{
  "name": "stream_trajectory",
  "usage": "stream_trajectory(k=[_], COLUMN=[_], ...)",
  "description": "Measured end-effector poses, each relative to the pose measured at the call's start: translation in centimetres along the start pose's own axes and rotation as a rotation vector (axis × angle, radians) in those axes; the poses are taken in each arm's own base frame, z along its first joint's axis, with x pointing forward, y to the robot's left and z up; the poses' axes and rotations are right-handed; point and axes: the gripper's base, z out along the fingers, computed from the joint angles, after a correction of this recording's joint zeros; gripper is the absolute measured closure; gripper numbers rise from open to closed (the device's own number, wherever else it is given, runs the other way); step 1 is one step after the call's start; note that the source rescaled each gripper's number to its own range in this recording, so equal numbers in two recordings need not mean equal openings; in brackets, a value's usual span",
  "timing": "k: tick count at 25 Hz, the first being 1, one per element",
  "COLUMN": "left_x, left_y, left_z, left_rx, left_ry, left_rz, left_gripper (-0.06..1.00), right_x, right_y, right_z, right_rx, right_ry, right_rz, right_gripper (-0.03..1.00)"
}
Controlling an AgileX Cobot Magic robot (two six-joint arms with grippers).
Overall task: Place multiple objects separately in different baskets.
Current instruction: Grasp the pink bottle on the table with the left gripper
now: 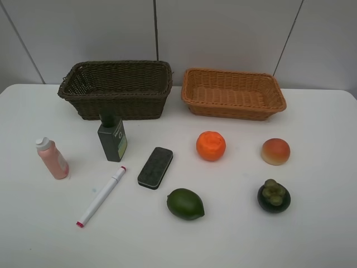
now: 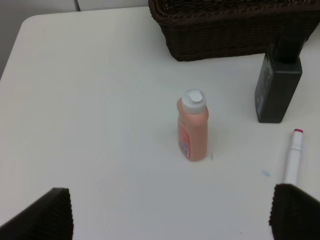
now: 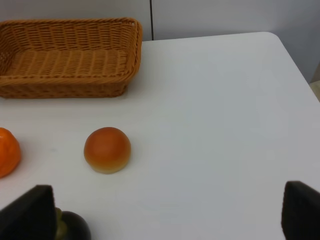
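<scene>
The robot's left gripper needs to next move to the pink bottle and close on the bottle's upper body (image 1: 49, 156) (image 2: 193, 121), just under its white cap.
On the white table stand a dark brown basket (image 1: 117, 89) and an orange-tan basket (image 1: 233, 93), both empty. In front lie a pink bottle (image 1: 52, 158), dark green bottle (image 1: 112, 138), white red-tipped marker (image 1: 102, 195), black eraser (image 1: 155, 167), orange (image 1: 211, 146), bread bun (image 1: 275, 151), green fruit (image 1: 185, 204) and dark mangosteen (image 1: 273, 196). My left gripper (image 2: 170, 214) is open and empty, short of the pink bottle (image 2: 192, 125). My right gripper (image 3: 164, 212) is open and empty, short of the bread bun (image 3: 107, 149). Neither gripper shows in the exterior high view.
A grey panelled wall stands behind the baskets. The table's right edge (image 3: 292, 60) and left edge (image 2: 12, 52) show in the wrist views. The dark green bottle (image 2: 277, 82) stands just in front of the brown basket (image 2: 230, 30).
</scene>
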Motion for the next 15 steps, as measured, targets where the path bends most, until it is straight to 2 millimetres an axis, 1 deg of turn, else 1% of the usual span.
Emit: stream_trajectory(k=[11,13,15], left_x=[0.0,-0.2,-0.7], left_y=[0.0,0.0,0.1], left_z=[0.0,0.3,1.1], left_rx=[0.000,0.001,0.004], left_ry=[0.000,0.025,0.086], left_rz=[0.000,-0.003,-0.012], left_gripper=[-0.02,-0.02,-0.02], right_x=[0.0,0.0,0.0], right_y=[0.0,0.0,0.0], right_z=[0.0,0.0,0.0], right_rx=[0.000,0.000,0.000], right_ry=[0.000,0.000,0.000], right_rz=[0.000,0.000,0.000], right_gripper=[-0.03,-0.03,-0.03])
